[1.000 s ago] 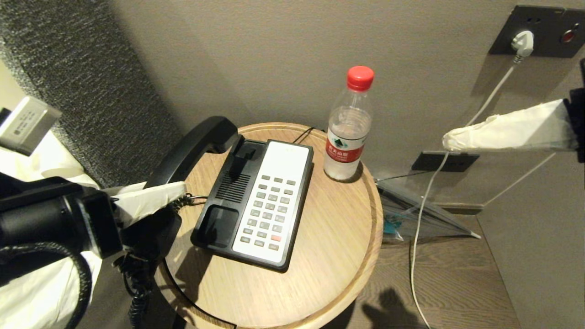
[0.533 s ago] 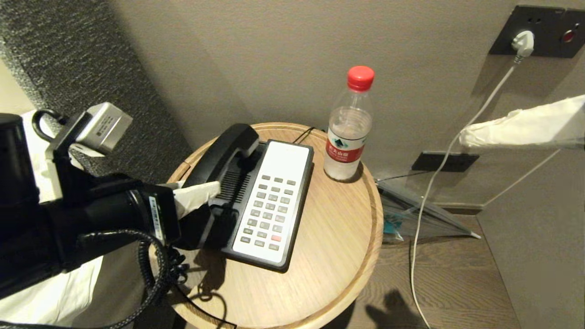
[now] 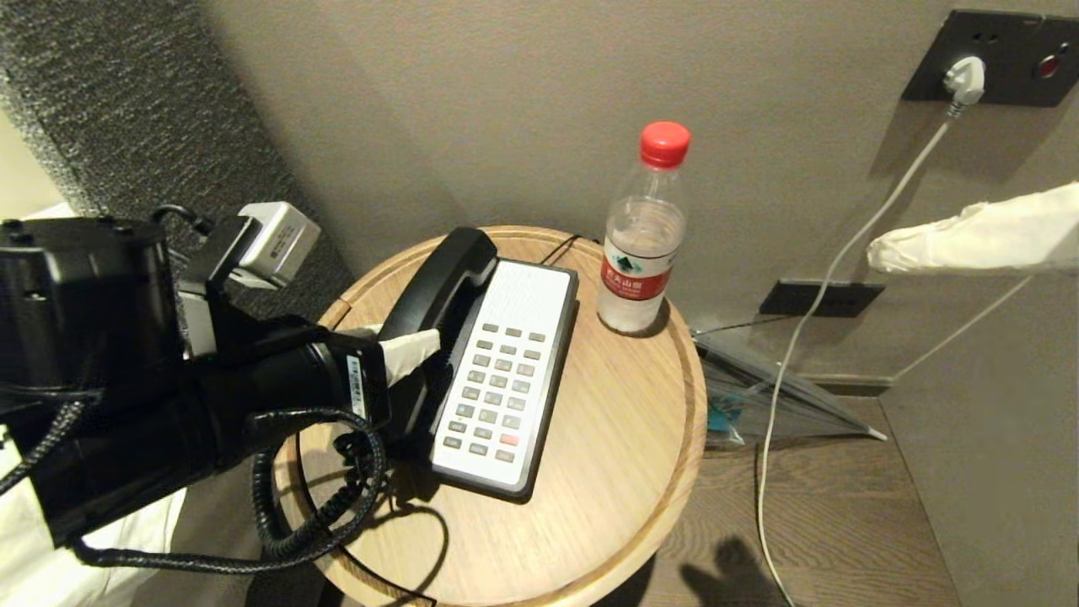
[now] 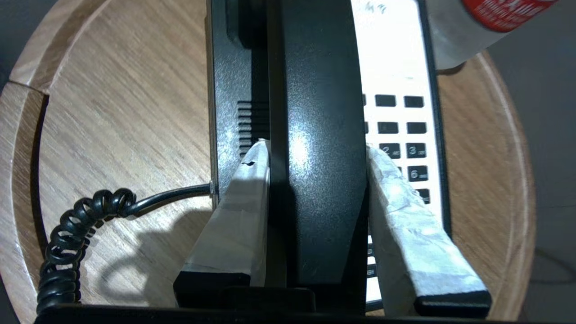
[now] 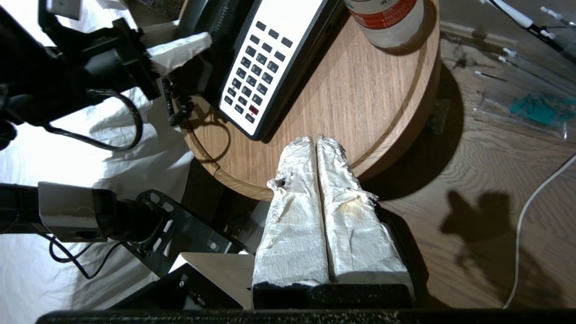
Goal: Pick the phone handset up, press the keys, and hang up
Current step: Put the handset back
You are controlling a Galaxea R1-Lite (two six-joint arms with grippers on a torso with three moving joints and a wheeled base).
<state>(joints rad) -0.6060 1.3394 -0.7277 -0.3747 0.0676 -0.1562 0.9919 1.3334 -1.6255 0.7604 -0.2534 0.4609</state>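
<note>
Next, my left gripper lets go of the phone handset in the phone base's cradle (image 3: 435,344) (image 4: 305,137), next to the white faceplate. The handset now lies over the base's cradle side.
The black phone handset (image 3: 438,278) lies lengthwise over the left, cradle side of the phone base (image 3: 552,396). My left gripper (image 3: 413,339) is shut on its middle. In the left wrist view the paper-wrapped fingers (image 4: 243,202) press both flanks of the phone handset (image 4: 315,112), gripper (image 4: 316,147). Whether the handset rests fully in the cradle I cannot tell. The grey keys (image 3: 493,396), one red-orange, sit uncovered in the white faceplate to its right; keys (image 4: 407,128) (image 5: 256,67). My right gripper (image 3: 881,251) hovers shut far right, off the table, gripper (image 5: 315,139).
A red-capped water bottle (image 3: 641,244) stands behind the phone on the round wooden table (image 3: 607,489). The coiled cord (image 3: 320,514) loops off the table's left front. A white cable (image 3: 792,396) hangs from a wall socket (image 3: 969,76) to the floor.
My left gripper has carried the handset from over the table's left edge rightward and down onto the base's cradle side. The right gripper has drifted slightly to the right.
</note>
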